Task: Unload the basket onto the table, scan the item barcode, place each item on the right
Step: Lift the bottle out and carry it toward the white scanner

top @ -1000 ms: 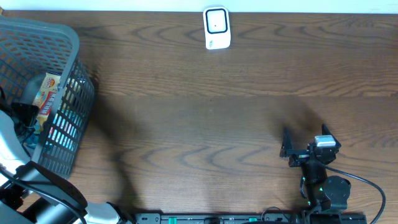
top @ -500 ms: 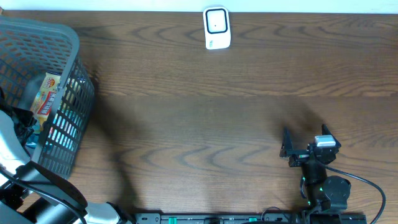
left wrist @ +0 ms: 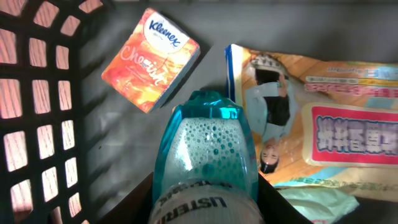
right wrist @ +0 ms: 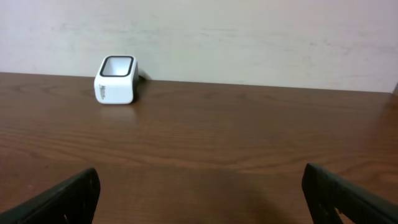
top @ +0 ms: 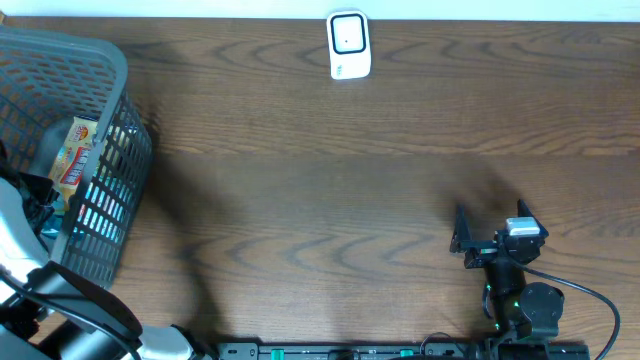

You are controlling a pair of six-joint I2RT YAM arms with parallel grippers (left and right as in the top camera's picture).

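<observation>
My left gripper needs to release the teal Listerine bottle, now down inside the grey basket, on the bare table [top: 324, 153] in front of the white barcode scanner.
In the left wrist view my left gripper [left wrist: 205, 202] is down inside the grey basket [left wrist: 37, 124], shut on a teal Listerine mouthwash bottle [left wrist: 208, 149]. Its black fingers [left wrist: 140, 200] press both sides of the bottle near its white label. The white barcode scanner [top: 349, 45] stands at the table's far edge and also shows in the right wrist view as the scanner [right wrist: 115, 81]. My right gripper [top: 456, 232] rests open and empty over the table's near right part, as the right wrist view shows [right wrist: 202, 193].
In the basket lie an orange Kleenex tissue pack [left wrist: 151, 59], just beyond and to the left of the bottle, and a face-mask packet [left wrist: 311, 124], to the right of the bottle. The basket [top: 110, 130] fills the table's left end. My left arm [top: 15, 225] reaches into it from the near left.
My left gripper has closed from wide open onto the mouthwash bottle inside the basket. The right arm has not moved.
</observation>
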